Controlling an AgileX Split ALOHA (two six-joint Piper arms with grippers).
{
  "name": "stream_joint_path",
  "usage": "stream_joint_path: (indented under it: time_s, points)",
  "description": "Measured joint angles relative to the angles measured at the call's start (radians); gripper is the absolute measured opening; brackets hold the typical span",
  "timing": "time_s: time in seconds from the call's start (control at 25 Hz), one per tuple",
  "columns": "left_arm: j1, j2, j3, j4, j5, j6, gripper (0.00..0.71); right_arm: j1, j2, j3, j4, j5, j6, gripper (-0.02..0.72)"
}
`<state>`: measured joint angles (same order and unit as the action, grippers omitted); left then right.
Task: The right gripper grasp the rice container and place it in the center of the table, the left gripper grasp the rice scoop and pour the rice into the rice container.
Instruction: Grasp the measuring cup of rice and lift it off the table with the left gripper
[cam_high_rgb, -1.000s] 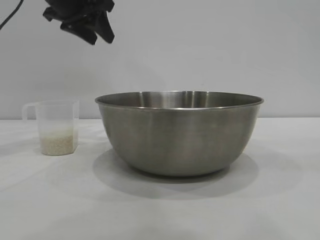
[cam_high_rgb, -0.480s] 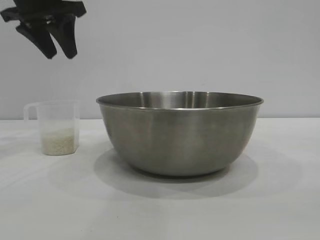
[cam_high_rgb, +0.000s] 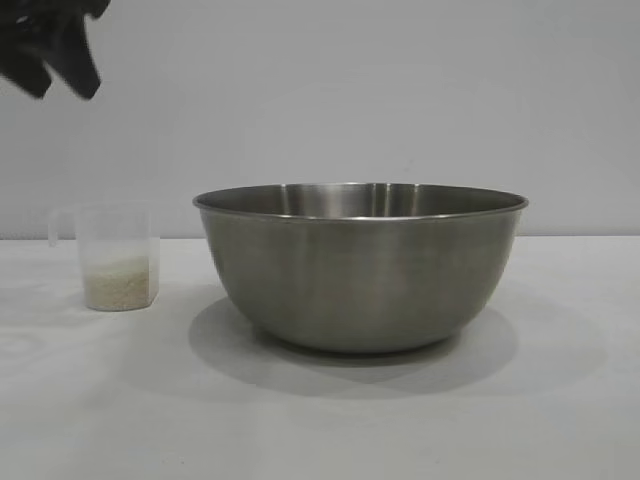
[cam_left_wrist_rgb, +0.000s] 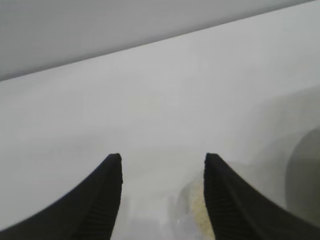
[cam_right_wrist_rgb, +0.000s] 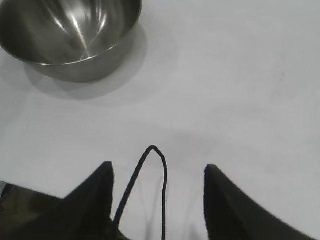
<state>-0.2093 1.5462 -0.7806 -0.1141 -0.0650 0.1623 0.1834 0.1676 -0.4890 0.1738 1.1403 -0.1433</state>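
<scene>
Next, my left gripper goes down to the upright part of the handle (cam_high_rgb: 53, 228) of the rice scoop, facing away from the rice container, and closes there.
The rice container (cam_high_rgb: 360, 265), a large steel bowl, stands on the white table (cam_high_rgb: 320, 420) at its middle; no rice shows inside it in the right wrist view, where the bowl (cam_right_wrist_rgb: 70, 35) lies far off. The rice scoop (cam_high_rgb: 118, 257), a clear plastic cup, stands upright to the bowl's left with a layer of rice (cam_high_rgb: 118, 283) in its bottom. My left gripper (cam_high_rgb: 63, 92) hangs open high above the scoop, slightly to its left. In the left wrist view the scoop (cam_left_wrist_rgb: 192, 210) lies below the open left gripper (cam_left_wrist_rgb: 162, 160), near one finger. My right gripper (cam_right_wrist_rgb: 157, 167) is open and empty, away from the bowl.
A thin black cable (cam_right_wrist_rgb: 152, 185) loops between the right gripper's fingers in the right wrist view. The bowl's edge (cam_left_wrist_rgb: 305, 175) shows at the side of the left wrist view. A plain grey wall stands behind the table.
The left gripper has moved leftward across the top of the exterior view, from above the gap between scoop and bowl to over the scoop's left side. Bowl and scoop have not moved.
</scene>
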Motion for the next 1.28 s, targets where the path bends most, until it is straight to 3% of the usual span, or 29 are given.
stream_joint_path:
  time_s: [0.32, 0.68, 0.88, 1.28]
  points:
    - [0.0, -0.002, 0.257, 0.014, -0.336, -0.001, 0.369, 0.0, -0.004, 0.0, 0.0, -0.001, 0.0, 0.382]
    - [0.0, 0.033, 0.487, 0.048, -0.823, -0.002, 0.369, 0.0, -0.004, 0.0, 0.0, -0.002, 0.0, 0.382]
    - [0.0, 0.162, 0.508, 0.127, -0.944, -0.022, 0.369, 0.0, -0.004, 0.0, 0.0, -0.002, 0.0, 0.382]
    - [0.0, 0.321, 0.478, 0.124, -1.069, -0.036, 0.369, 0.0, -0.004, 0.0, 0.0, -0.002, 0.0, 0.382]
